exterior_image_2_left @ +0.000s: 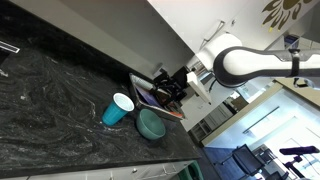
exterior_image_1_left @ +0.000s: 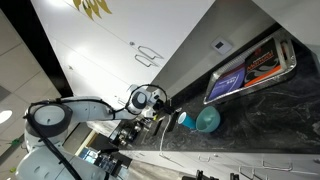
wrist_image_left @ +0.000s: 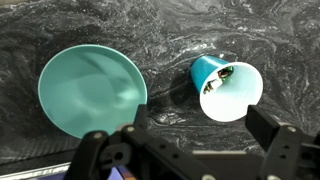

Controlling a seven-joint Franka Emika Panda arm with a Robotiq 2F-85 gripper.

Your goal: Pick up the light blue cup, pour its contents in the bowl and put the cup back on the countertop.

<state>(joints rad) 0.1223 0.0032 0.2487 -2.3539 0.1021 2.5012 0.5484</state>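
Note:
The light blue cup's rim (exterior_image_1_left: 191,118) (wrist_image_left: 203,103) on the side facing the teal bowl is the next spot my gripper should go to and close on.
The light blue cup (wrist_image_left: 212,72) stands upright on the dark countertop (wrist_image_left: 150,30), with its white inside and some small contents showing. The teal bowl (wrist_image_left: 90,90) sits just beside it. Both also show in both exterior views: the cup (exterior_image_1_left: 185,121) (exterior_image_2_left: 118,109) and the bowl (exterior_image_1_left: 208,120) (exterior_image_2_left: 151,124). My gripper (wrist_image_left: 200,118) is open and empty above the counter, apart from the cup, with its left finger at the bowl's rim and its right finger at the cup's rim in the wrist view. It hovers near the cup and bowl in both exterior views (exterior_image_1_left: 152,114) (exterior_image_2_left: 166,92).
A silver tray with coloured packets (exterior_image_1_left: 250,68) lies further along the counter against the wall. A flat dark item with an orange edge (exterior_image_2_left: 160,108) lies under the gripper. The counter's front edge (exterior_image_2_left: 100,165) runs close to the bowl.

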